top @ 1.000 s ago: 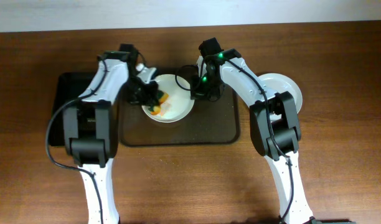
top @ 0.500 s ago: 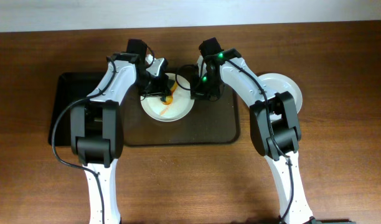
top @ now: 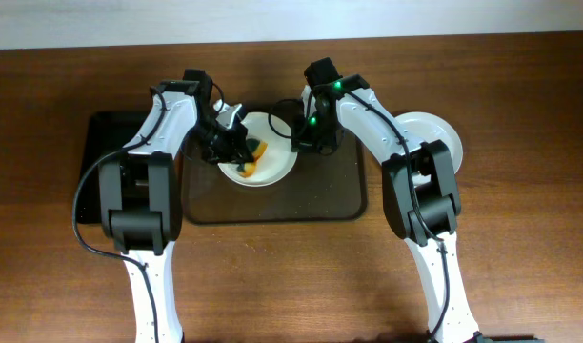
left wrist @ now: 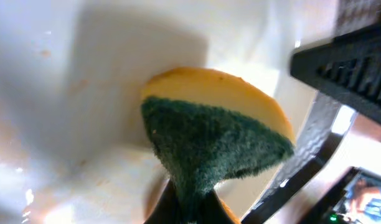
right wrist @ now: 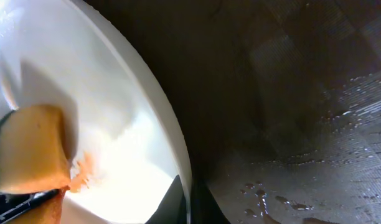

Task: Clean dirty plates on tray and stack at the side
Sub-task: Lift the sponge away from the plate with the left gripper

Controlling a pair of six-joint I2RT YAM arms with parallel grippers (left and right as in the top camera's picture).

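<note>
Next, my right gripper releases the plate, which is on the dark brown tray now, on top of the second white plate (top: pixel 417 150), on the table beside the brown tray.
A white plate (top: pixel 272 164) lies on the dark brown tray (top: pixel 330 195) with an orange-red smear in it. My left gripper (top: pixel 236 152) is shut on a yellow and green sponge (top: pixel 253 154) and presses it into the plate (left wrist: pixel 84 93); the sponge (left wrist: pixel 215 124) shows in the middle of the left wrist view, with the plate around it. My right gripper (top: pixel 301 136) is shut on the plate's right rim (right wrist: pixel 172 143), and the smear (right wrist: pixel 84 168) shows beside the sponge (right wrist: pixel 32 146). A second white plate (top: pixel 432 133) lies on the table at the right, off the tray.
A smaller black tray (top: pixel 106 133) lies at the left under my left arm. The brown tray's floor (right wrist: pixel 302 124) is wet with drops. The table's front half is bare wood (top: pixel 291 276).
My left gripper has swept the sponge back and forth over the plate: up toward the plate's far edge, then back to its left middle. The right gripper has kept its hold.
</note>
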